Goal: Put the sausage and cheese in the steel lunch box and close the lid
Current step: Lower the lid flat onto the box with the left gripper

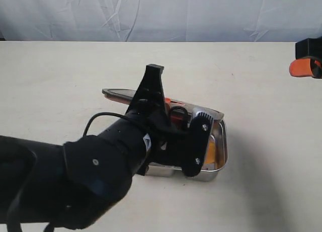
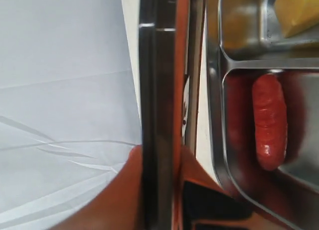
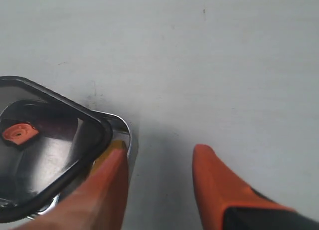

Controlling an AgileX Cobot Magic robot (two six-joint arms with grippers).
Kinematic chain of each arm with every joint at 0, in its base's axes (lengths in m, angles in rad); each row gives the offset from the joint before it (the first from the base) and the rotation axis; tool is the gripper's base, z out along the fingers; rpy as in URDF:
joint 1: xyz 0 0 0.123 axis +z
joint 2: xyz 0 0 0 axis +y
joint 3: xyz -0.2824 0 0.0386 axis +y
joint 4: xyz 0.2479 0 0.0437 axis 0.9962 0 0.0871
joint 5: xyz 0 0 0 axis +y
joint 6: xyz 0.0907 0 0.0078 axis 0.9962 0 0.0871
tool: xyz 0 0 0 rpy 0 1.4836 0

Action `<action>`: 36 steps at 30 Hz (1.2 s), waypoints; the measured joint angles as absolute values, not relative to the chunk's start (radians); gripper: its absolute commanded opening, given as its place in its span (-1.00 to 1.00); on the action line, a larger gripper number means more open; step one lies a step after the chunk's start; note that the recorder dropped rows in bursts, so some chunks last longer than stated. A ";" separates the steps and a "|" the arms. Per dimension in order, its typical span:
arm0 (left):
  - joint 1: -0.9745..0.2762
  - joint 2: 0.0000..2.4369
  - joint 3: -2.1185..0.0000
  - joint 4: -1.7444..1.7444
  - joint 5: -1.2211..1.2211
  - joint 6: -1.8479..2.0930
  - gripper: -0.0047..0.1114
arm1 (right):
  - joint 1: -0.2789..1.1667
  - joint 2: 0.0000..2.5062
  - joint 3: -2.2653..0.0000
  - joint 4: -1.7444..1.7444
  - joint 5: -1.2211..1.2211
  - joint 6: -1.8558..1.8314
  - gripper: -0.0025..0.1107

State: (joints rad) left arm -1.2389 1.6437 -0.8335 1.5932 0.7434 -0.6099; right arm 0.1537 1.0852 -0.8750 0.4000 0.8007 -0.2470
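Next, my left gripper releases the dark lid across the top of the steel lunch box (image 1: 165, 128) (image 2: 264, 88), so that it covers the sausage and cheese. The lid is now tilted over the box.
The steel lunch box (image 1: 222, 141) sits mid-table. Its divider separates the red sausage (image 2: 269, 121) from the yellow cheese (image 2: 298, 10), each lying in its own compartment. My left gripper (image 1: 170, 111) is shut on the dark lid (image 1: 119, 94), which it holds tilted over the box. In the left wrist view the lid (image 2: 157, 80) runs edge-on between the orange fingers (image 2: 119, 190) of the left gripper (image 2: 159, 151). My right gripper (image 1: 304, 67) hangs open and empty at the far right. Its wrist view shows the lid (image 3: 50, 165), its orange valve (image 3: 19, 132), the box rim (image 3: 127, 136) and a sliver of cheese (image 3: 108, 151) beside the gripper (image 3: 160, 151).
The beige table (image 1: 60, 76) stretches bare around the box, with a white cloth backdrop (image 1: 161, 13) behind it. My left arm's black bulk (image 1: 90, 176) covers the near left part of the scene and hides most of the box's left half.
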 measured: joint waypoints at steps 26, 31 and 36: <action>-1.295 1.755 -0.833 1.516 0.815 -0.691 -0.92 | 0.154 1.085 -0.875 0.396 0.803 -0.247 -0.22; -1.295 1.755 -0.833 1.512 0.798 -0.691 -0.88 | 0.154 1.085 -0.875 0.396 0.803 -0.247 -0.22; -1.295 1.755 -0.833 1.510 0.788 -0.689 -0.65 | 0.154 1.085 -0.875 0.396 0.805 -0.247 -0.22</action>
State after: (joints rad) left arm -1.2950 1.7549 -0.8335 1.5102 0.7878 -0.6892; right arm 0.1537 1.0852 -0.8750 0.3963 0.8050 -0.2470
